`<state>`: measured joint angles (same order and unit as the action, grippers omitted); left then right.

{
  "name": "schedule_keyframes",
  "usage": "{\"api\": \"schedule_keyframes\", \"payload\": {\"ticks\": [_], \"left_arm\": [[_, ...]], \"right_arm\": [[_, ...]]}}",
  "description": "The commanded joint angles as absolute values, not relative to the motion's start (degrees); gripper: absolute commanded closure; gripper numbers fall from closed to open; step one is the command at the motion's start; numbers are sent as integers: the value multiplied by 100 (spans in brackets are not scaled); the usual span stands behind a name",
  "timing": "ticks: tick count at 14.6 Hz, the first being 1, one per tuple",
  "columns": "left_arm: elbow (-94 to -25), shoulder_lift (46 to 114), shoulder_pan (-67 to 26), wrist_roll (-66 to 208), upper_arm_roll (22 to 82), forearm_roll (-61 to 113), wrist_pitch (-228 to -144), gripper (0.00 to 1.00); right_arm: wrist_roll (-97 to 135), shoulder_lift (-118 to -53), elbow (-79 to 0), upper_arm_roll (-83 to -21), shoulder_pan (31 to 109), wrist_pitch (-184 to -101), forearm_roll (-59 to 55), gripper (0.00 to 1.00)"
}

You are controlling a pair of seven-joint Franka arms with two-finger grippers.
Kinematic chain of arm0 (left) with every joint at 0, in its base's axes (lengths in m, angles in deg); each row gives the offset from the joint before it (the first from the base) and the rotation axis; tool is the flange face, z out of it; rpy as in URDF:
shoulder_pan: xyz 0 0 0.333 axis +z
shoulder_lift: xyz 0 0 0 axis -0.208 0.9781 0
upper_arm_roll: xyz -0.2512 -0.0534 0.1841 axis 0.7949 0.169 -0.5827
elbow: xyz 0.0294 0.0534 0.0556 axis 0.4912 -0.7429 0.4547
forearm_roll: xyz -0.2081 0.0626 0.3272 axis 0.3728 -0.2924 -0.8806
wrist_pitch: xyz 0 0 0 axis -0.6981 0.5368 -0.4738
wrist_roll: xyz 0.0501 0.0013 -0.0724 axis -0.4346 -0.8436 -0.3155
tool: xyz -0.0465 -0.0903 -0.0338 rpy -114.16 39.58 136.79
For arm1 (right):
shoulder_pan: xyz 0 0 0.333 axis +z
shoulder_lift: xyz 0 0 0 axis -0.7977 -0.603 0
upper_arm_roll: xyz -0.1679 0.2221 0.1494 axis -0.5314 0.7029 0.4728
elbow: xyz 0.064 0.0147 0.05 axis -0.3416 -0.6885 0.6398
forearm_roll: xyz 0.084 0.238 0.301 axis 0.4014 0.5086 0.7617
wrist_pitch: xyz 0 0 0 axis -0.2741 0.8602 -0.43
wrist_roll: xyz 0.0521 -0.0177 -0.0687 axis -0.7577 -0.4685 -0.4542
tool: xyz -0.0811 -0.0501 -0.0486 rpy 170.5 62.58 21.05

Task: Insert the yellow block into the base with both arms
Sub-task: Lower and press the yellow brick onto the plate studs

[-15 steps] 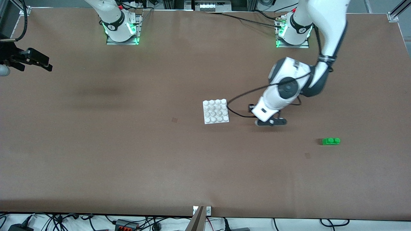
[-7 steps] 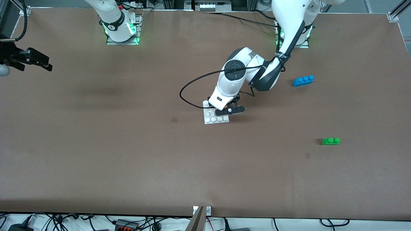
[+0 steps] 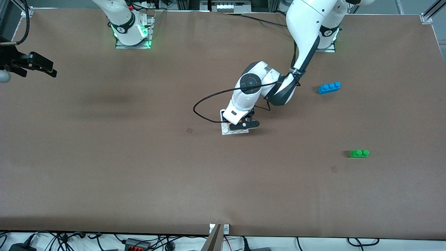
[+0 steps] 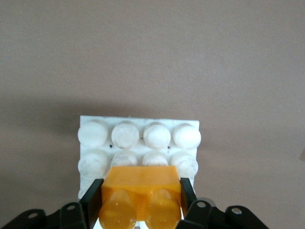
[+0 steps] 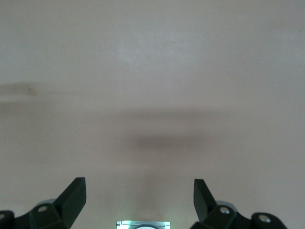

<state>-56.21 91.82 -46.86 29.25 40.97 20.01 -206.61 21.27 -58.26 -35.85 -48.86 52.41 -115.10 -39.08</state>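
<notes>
The yellow block, now hanging over the base's edge studs, will be let go by my left gripper on the middle studs of the white studded base (image 3: 236,119) (image 4: 139,193).
The yellow block (image 4: 140,179) sits between the black fingers of my left gripper (image 4: 139,187), which is shut on it. In the left wrist view it hangs over the white studded base (image 4: 138,135), covering the edge row of studs; I cannot tell whether it touches them. From the front, the left gripper (image 3: 240,124) is low over the base (image 3: 225,131) near the table's middle, and only a sliver of the yellow block (image 3: 226,122) shows. My right gripper (image 5: 139,183) is open over bare table, holding nothing.
A blue three-stud brick (image 3: 329,87) lies toward the left arm's end of the table. A green two-stud brick (image 3: 359,153) lies nearer the front camera than the blue one. A black cable (image 3: 209,104) loops off the left wrist beside the base.
The left arm swung from its own end of the table to over the base, then came down a little lower over it. The blue brick came into sight. The right arm has not moved.
</notes>
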Motion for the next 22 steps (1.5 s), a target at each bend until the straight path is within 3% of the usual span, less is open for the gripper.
{"api": "schedule_keyframes", "payload": {"ticks": [1,5,22], "left_arm": [[-5641,9145,-4777,2970,4017,1982,-20516,48],[-6036,8864,-4760,3084,4035,1973,-20498,48],[-5993,9163,-4830,2830,4052,2043,-20831,48]], "right_arm": [[2203,-5818,-3503,-4893,5247,-11398,-3817,0],[2203,-5818,-3503,-4893,5247,-11398,-3817,0],[2194,-5844,-3503,-4910,5221,-11407,-3817,0]]}}
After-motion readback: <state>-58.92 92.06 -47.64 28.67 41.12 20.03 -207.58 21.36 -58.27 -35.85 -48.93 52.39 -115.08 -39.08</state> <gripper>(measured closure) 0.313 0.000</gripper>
